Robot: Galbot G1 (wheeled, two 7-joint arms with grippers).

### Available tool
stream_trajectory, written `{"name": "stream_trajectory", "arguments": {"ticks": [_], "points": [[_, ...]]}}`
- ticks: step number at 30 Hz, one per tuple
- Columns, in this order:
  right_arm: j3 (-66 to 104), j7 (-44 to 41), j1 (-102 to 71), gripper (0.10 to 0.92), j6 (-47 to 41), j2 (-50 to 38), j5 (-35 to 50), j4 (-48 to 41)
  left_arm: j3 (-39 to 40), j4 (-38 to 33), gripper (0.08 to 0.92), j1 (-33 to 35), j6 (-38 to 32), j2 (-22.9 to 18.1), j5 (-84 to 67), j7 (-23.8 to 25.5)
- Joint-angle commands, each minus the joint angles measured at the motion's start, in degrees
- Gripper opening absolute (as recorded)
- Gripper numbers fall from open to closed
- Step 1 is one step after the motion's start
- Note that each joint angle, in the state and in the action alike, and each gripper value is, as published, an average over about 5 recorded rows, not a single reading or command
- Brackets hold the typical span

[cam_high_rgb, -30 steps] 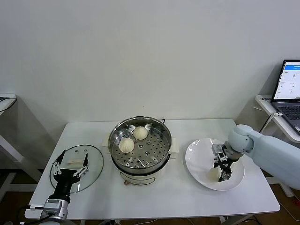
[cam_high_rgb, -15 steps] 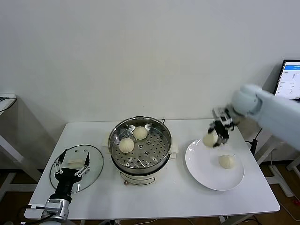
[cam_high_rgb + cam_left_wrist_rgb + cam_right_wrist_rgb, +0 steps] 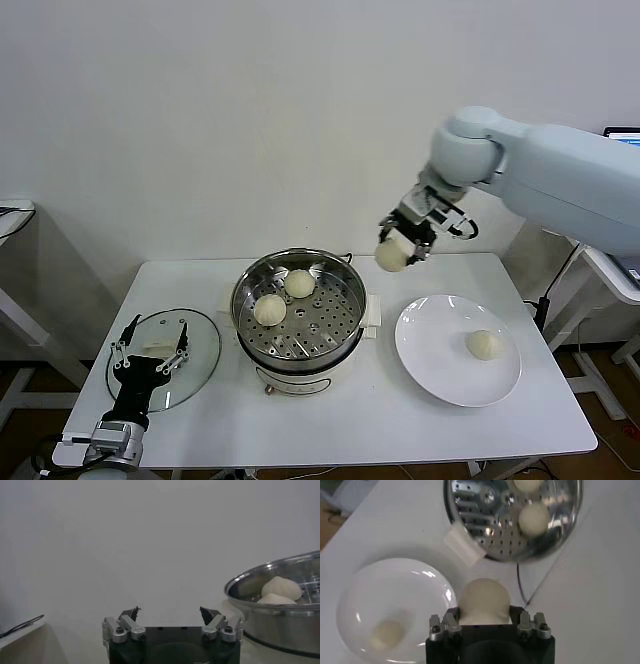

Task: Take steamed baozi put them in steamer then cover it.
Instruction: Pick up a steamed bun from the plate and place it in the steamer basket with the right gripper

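Note:
My right gripper needs to set the baozi down on the bare front part of the steamer's perforated tray point(image 3: 295, 341).
The steel steamer point(image 3: 300, 345) stands mid-table with two baozi on its perforated tray, one point(image 3: 270, 309) at the left and one point(image 3: 299, 283) behind it. My right gripper point(image 3: 396, 250) is shut on a third baozi point(image 3: 391, 256) and holds it high in the air, between the steamer's right rim and the white plate point(image 3: 430, 360). In the right wrist view that baozi point(image 3: 484, 601) sits between the jaws, with the steamer point(image 3: 485, 525) beyond. A fourth baozi point(image 3: 484, 345) lies on the plate. My left gripper point(image 3: 150, 362) is open over the glass lid point(image 3: 200, 350) at the left.
The lid's white handle point(image 3: 155, 347) lies under the left gripper. A laptop on a side stand shows at the far right edge point(image 3: 625, 135). Side tables stand at both edges. A black cord point(image 3: 348, 257) runs behind the steamer.
My right gripper closed on a baozi on the plate, lifted it and carried it up and left toward the steamer. One baozi stays on the plate. The left arm barely moved.

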Motion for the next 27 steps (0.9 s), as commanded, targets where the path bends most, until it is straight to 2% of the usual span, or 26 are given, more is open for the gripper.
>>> {"name": "stream_trajectory", "arguments": {"ticks": [1,9,27], "points": [[-4.58,7.57,1.80,0.670,16.03,12.90,-8.43,1.14,-0.39,0.27,0.823,0.05,-0.04,0.05,-0.15,0.15],[-4.28,9.88,-1.90,0.670,21.53,18.83,-12.43,-0.86,-2.11,0.90,0.823,0.13,-0.15,0.27,-0.86,0.64],[-6.29,7.93,-4.92,0.670,18.97,21.58,-5.88,0.38,-2.84,2.47,0.823,-0.85,-0.13,0.49,-1.27,0.87]]}}
